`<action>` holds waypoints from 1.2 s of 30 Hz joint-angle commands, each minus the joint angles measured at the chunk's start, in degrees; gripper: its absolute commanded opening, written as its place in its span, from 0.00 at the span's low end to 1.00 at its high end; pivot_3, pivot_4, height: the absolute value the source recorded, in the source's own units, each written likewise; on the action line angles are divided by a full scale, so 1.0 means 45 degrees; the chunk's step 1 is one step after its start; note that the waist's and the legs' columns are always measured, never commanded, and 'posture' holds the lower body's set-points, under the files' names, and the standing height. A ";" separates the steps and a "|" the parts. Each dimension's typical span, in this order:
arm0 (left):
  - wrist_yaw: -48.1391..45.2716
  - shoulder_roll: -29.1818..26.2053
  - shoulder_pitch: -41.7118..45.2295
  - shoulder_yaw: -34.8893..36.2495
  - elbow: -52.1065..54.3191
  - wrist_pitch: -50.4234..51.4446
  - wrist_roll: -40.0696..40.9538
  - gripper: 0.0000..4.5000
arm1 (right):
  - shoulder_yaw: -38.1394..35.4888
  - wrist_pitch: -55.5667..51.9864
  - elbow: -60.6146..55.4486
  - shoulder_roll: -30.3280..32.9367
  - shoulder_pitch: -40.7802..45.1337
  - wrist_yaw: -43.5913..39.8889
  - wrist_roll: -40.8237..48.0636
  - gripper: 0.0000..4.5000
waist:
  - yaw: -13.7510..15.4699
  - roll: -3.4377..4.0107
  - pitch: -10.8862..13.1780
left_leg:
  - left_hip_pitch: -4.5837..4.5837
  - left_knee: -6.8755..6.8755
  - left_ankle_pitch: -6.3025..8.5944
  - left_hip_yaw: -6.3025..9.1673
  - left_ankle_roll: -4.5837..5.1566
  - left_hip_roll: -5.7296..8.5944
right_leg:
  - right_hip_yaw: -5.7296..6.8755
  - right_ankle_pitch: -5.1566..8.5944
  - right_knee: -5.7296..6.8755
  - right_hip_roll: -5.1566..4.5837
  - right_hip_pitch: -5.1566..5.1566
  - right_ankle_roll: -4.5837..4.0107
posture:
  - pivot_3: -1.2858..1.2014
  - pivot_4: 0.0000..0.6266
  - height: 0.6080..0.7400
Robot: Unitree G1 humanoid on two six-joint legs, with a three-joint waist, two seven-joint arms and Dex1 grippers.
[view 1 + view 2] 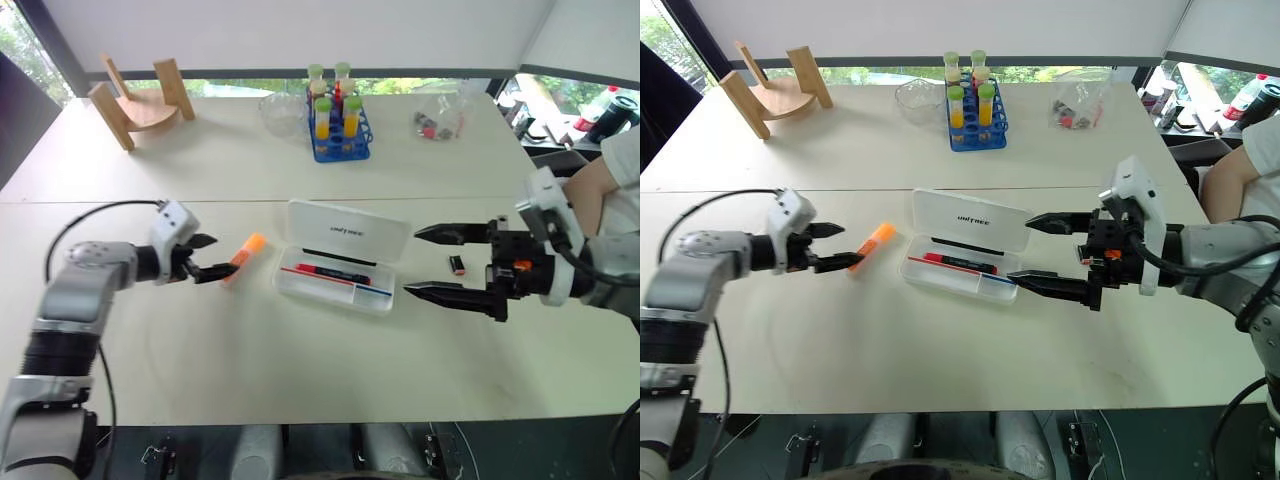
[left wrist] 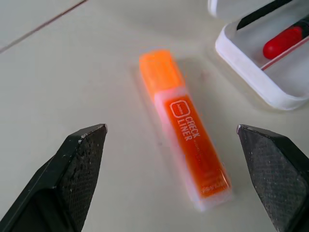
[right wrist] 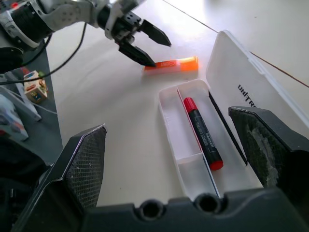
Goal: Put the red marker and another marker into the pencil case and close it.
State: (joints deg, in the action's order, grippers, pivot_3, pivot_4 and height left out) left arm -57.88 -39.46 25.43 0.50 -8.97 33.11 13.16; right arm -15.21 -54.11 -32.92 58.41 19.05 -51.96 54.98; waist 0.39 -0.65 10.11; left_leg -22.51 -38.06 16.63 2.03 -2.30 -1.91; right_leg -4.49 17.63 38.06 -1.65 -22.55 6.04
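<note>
The robot's right gripper will next close on the small black-and-red object (image 1: 457,265) that lies on the table next to the white pencil case.
The white pencil case (image 1: 300,283) lies open at mid-table, its lid (image 1: 348,232) tipped back. The red marker (image 1: 330,272) rests inside the tray, black barrel with a red cap (image 3: 189,103). The other marker, a chunky orange highlighter (image 1: 245,255), lies flat on the table just left of the case. My left gripper (image 1: 221,255) is open, its fingers (image 2: 82,159) either side of the highlighter's near end without touching it. My right gripper (image 1: 413,262) is open and empty, hovering just right of the case and pointing at it.
A small black-and-red object (image 1: 457,264) lies right of the case, on the table below my right gripper. At the back stand a blue tube rack (image 1: 338,125), a glass bowl (image 1: 283,112), a clear bag (image 1: 440,118) and a wooden stand (image 1: 140,100). A person's arm (image 1: 598,185) is at the right edge.
</note>
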 commanded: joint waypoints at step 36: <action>-0.5493 0.2085 0.4464 -0.5236 -0.3323 -0.8462 -0.2086 0.19 | -0.2086 -0.0115 -0.0880 0.0990 -0.1401 0.0547 0.0233 1.00 | -0.0255 0.0018 -0.0001 | 0.0000 0.0013 -0.0001 -0.0010 -0.0001 0.0001 | -0.0022 0.0001 0.0001 0.0028 -0.0018 -0.0003 | 0.52 0.24 1.00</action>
State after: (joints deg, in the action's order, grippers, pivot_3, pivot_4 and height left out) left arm -82.22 -30.05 43.89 -23.14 -23.11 -2.44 4.83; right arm -22.26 -54.69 -35.19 62.23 12.69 -49.96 54.90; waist -0.76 -0.57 10.11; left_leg -22.51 -38.00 16.63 1.99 -2.30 -1.91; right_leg -4.59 17.63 38.07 -1.53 -22.64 6.02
